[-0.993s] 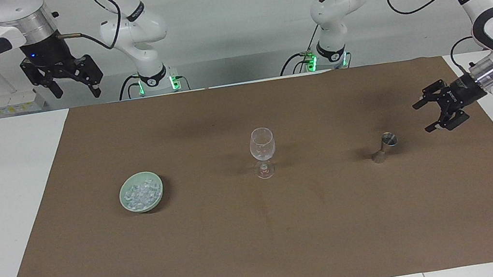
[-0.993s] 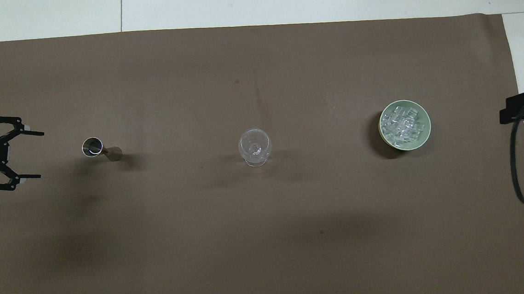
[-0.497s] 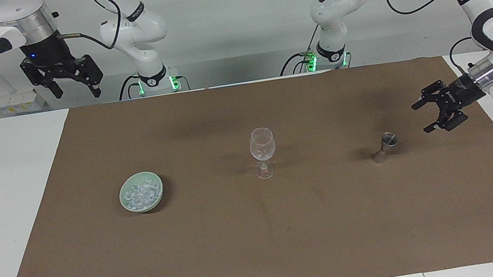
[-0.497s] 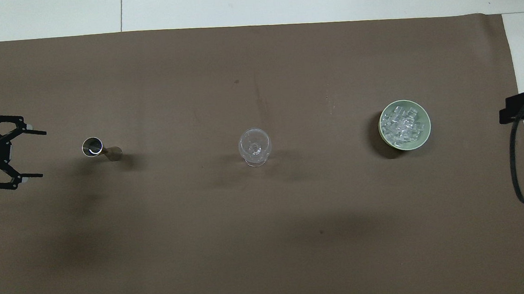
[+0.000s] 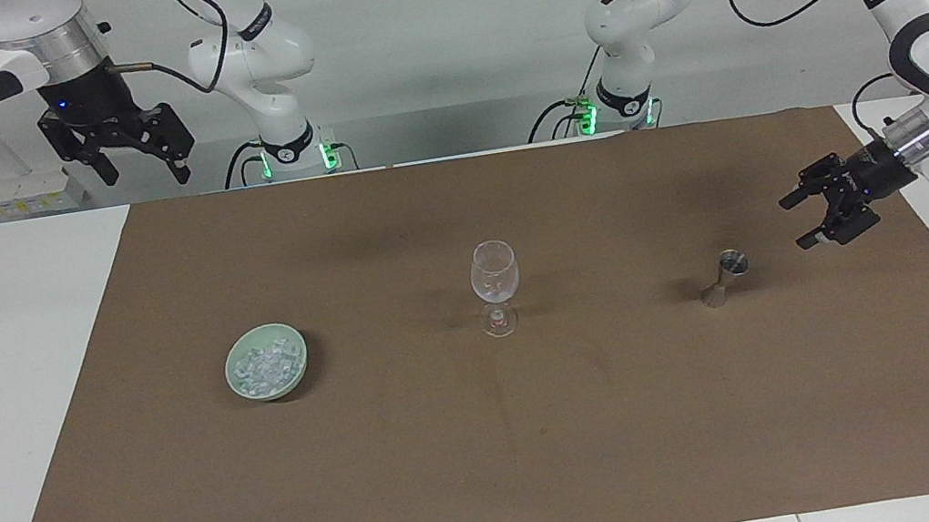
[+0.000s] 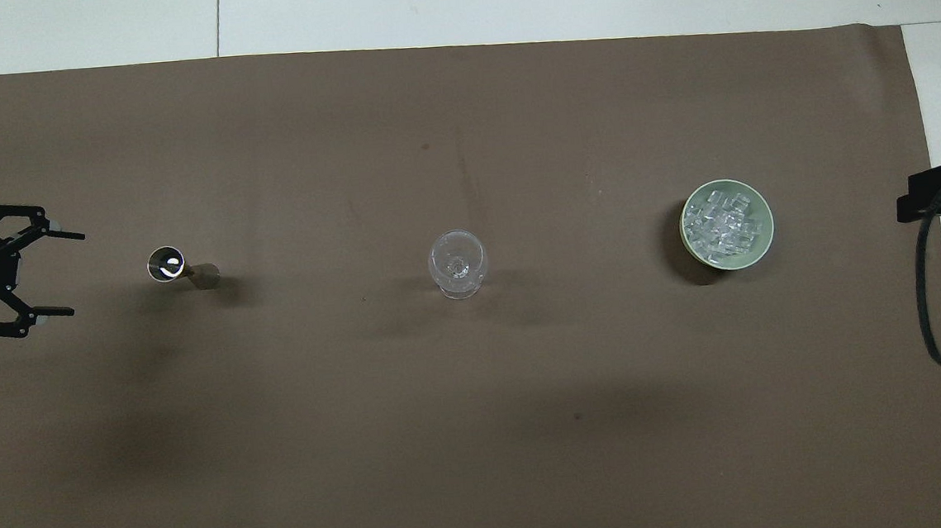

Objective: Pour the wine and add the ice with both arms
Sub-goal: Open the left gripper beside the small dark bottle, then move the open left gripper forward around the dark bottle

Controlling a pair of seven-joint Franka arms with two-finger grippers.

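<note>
The robot's left gripper needs to close on the middle of the metal jigger (image 6: 189,270), just under the jigger's wide open top.
A clear stemmed glass (image 5: 495,287) (image 6: 457,263) stands upright mid-table on the brown mat. Toward the right arm's end sits a pale green bowl (image 5: 301,359) (image 6: 769,228) heaped with ice (image 5: 264,367) (image 6: 724,221). Toward the left arm's end stands a small metal jigger (image 5: 729,275) (image 6: 166,263); I cannot tell whether it holds wine. My left gripper (image 5: 793,224) (image 6: 78,272) hovers low beside the jigger, lying sideways with its fingers pointing at it, open and holding nothing. My right gripper (image 5: 146,175) hangs high over the table's corner by its own base, open and holding nothing, and waits.
The brown mat (image 5: 494,459) (image 6: 484,462) covers most of the white table (image 5: 4,385). In the overhead view a black part and a cable loop (image 6: 935,281) of the right arm show at the edge past the bowl.
The left gripper has barely moved. The right gripper, the glass, the bowl and the jigger have stayed put.
</note>
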